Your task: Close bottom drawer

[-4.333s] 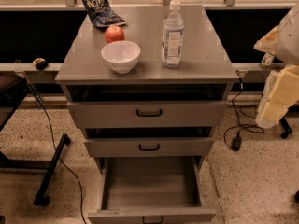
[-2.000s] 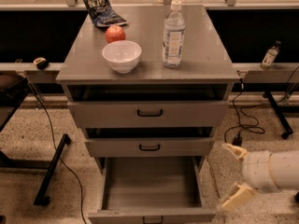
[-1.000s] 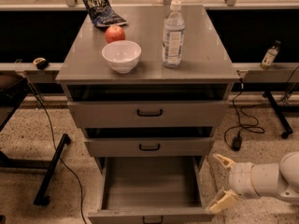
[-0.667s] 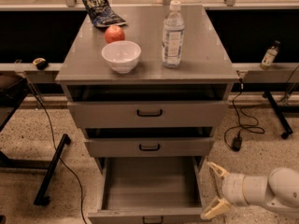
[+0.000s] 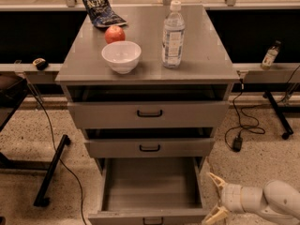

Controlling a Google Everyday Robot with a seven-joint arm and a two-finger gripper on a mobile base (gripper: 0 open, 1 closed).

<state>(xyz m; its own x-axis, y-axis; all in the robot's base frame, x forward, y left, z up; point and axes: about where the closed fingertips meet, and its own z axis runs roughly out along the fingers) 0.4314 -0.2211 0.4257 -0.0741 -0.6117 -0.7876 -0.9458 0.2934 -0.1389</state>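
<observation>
The robot's gripper should next move to the bottom drawer's front (image 5: 191,219), between that drawer's black handle and the corner closest to the robot's arm, and close there.
The bottom drawer (image 5: 150,186) of the grey cabinet is pulled far out and its plain grey box is empty; its slim front with a small black handle (image 5: 153,220) lies at the frame's lower edge. My gripper (image 5: 213,197) is low at the right, just beside the drawer's front right corner, with its two cream fingers spread open and holding nothing. The white arm (image 5: 276,203) reaches in from the lower right.
The middle drawer (image 5: 150,147) and top drawer (image 5: 149,114) stand slightly out. On the cabinet top are a white bowl (image 5: 121,56), an apple (image 5: 115,33), a water bottle (image 5: 173,34) and a chip bag (image 5: 102,10). Cables (image 5: 241,125) lie on the floor at the right.
My arm came down from the upper right toward the bottom drawer's front right corner. The drawer has not moved.
</observation>
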